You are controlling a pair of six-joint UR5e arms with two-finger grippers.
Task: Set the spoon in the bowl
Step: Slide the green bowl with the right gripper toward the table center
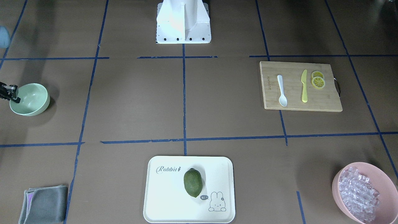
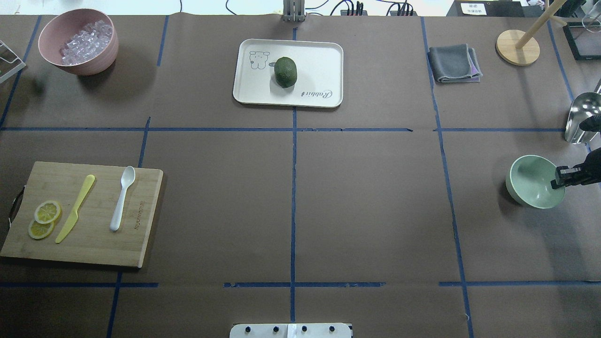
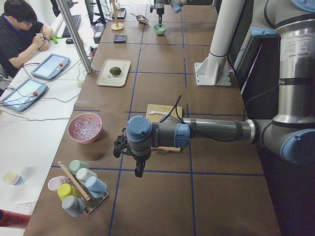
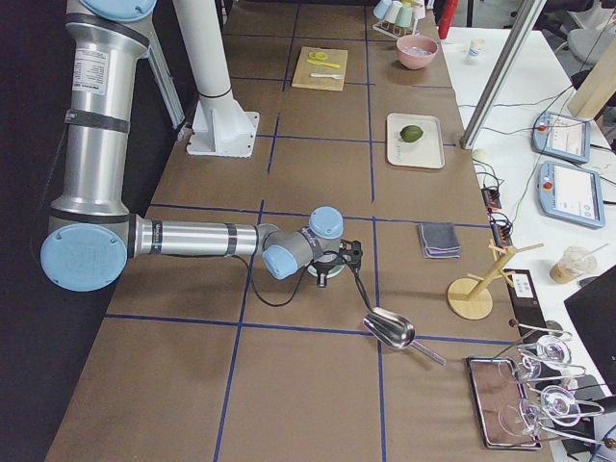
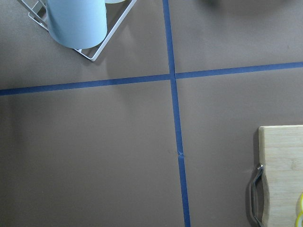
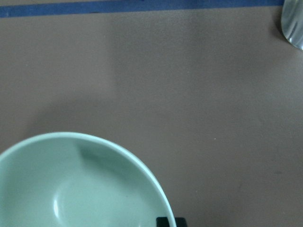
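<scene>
The robot's right gripper needs to set the mint-green bowl down on the middle blue tape line, level with the cutting board (image 1: 187, 94).
The white spoon (image 2: 121, 199) lies on a bamboo cutting board (image 2: 94, 249) at the table's left, scoop away from the robot; it also shows in the front view (image 1: 282, 90). The mint-green bowl (image 2: 533, 180) stands at the far right edge and is empty. My right gripper (image 2: 560, 178) is at the bowl's outer rim and looks shut on it; one black fingertip (image 6: 170, 221) touches the rim. It also shows in the front view (image 1: 11, 94). My left gripper (image 3: 139, 168) hovers above the table beyond the board's handle end; I cannot tell whether it is open or shut.
A yellow knife (image 2: 75, 209) and lemon slices (image 2: 44, 218) share the board. A pink bowl of clear cubes (image 2: 77, 42), a white tray (image 2: 314, 61) with a green fruit, a grey cloth (image 2: 453, 63), a metal scoop (image 2: 580, 117) and a cup rack (image 3: 76, 191) stand around.
</scene>
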